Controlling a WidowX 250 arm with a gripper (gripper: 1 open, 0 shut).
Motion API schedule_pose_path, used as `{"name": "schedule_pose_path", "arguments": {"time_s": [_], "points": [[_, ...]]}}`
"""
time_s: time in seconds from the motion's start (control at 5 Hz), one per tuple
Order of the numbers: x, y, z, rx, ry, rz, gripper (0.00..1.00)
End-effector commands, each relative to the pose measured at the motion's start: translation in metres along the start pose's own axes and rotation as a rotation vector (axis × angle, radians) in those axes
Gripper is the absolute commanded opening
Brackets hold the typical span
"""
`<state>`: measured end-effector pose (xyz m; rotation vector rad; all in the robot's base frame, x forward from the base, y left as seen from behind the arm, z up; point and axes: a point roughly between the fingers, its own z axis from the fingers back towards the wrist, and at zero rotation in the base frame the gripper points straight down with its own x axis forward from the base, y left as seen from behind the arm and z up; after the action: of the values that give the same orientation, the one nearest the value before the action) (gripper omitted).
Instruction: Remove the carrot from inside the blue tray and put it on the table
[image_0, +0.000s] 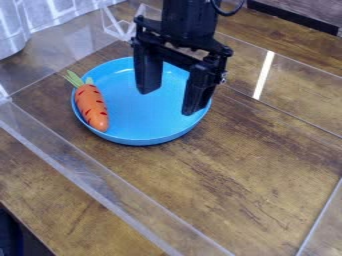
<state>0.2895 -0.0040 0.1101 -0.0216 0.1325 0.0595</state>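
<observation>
My gripper should go next to the carrot's thick end (87, 95), beside the carrot's green top. It should close there.
The carrot (90, 104), small and orange with a green top, lies at the left side of the blue tray (150, 128), its leaves over the rim. My gripper (173, 92) hangs open above the tray's middle and right part, pointing down, with its two black fingers (148, 74) spread wide. Nothing sits between them. The carrot is to the left of the gripper, apart from it. The table (241, 190) is dark wood planks under a glossy clear sheet.
A glare stripe (263, 74) lies on the sheet right of the tray. The clear sheet's edge (80, 170) runs diagonally across the lower left. A pale object (11, 30) stands at the top left corner.
</observation>
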Motion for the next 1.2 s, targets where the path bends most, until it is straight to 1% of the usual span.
{"name": "schedule_pose_path", "arguments": {"time_s": [0.0,0.4,0.6,1.0], "points": [[0.002,0.009,0.004,-0.009,-0.025,0.053,1.0],[0.003,0.016,-0.005,-0.025,-0.008,0.132,1.0],[0.004,0.02,-0.009,-0.035,-0.003,0.185,1.0],[0.006,0.034,-0.016,-0.07,-0.01,0.355,1.0]]}}
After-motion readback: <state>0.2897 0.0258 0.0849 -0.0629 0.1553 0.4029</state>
